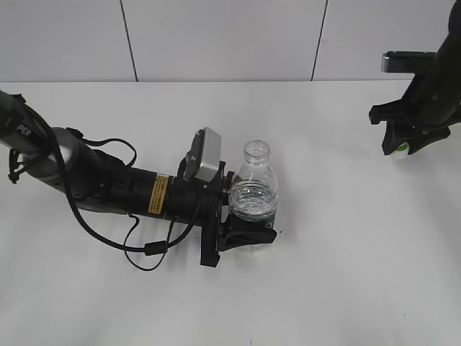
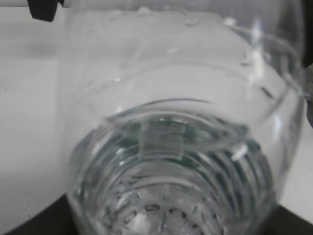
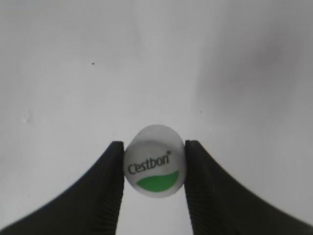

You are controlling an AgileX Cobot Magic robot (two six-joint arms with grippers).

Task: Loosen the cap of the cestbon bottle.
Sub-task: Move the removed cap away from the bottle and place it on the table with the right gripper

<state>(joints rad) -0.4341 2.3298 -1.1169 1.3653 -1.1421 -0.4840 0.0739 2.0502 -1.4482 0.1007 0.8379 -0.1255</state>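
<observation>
Next, my right gripper lets go of the white cap on the bare white table, a little closer to the cestbon bottle [image 1: 370,169].
The clear cestbon bottle [image 1: 253,193] stands upright at the table's middle with its neck open and no cap on it. My left gripper [image 1: 248,232] is shut on its lower body around the dark green label. The bottle fills the left wrist view [image 2: 176,147], and the jaws show at its lower corners. My right gripper [image 1: 402,148] is at the far right, just above the table. It is shut on the white cap [image 3: 154,160] with the green patch and "Cestbon" lettering, which also shows in the exterior view [image 1: 400,149].
The white table [image 1: 338,274] runs to a grey panelled wall [image 1: 216,36] at the back. The left arm [image 1: 108,184] and its black cables lie across the left half of the table.
</observation>
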